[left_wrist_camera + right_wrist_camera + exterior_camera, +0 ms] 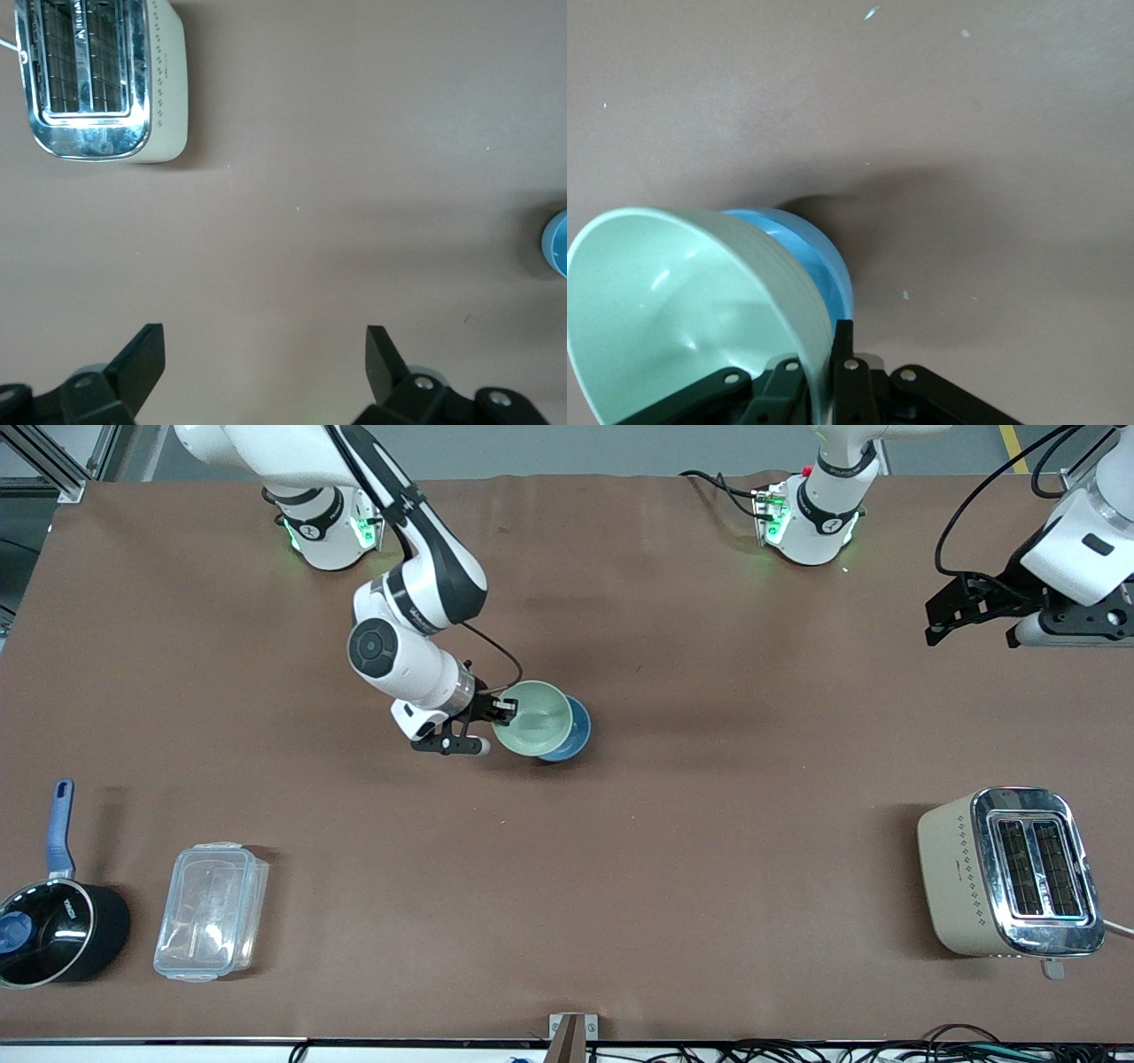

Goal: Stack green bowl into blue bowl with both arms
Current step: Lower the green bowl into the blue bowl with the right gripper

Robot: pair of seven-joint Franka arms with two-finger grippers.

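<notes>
Next, my right gripper lets go of the green bowl when it is nested down inside the blue bowl [555, 727] [764, 304] near the middle of the table.
My right gripper [505, 707] [820, 354] is shut on the rim of the green bowl [534, 719] [673, 301], one finger inside and one outside the wall. The bowl is tilted and overlaps the blue bowl [574, 737] [826, 266], which sits near the middle of the table and shows only as a crescent on the side toward the left arm's end. I cannot tell whether the two bowls touch. My left gripper [968, 638] [266, 354] hangs open and empty over bare table at the left arm's end, waiting. An edge of the blue bowl [556, 243] shows in the left wrist view.
A cream and chrome toaster [1010, 872] [97, 80] stands toward the left arm's end, near the front camera. A clear plastic container [211, 912] and a black saucepan with a blue handle [58, 934] lie toward the right arm's end, also near the front camera.
</notes>
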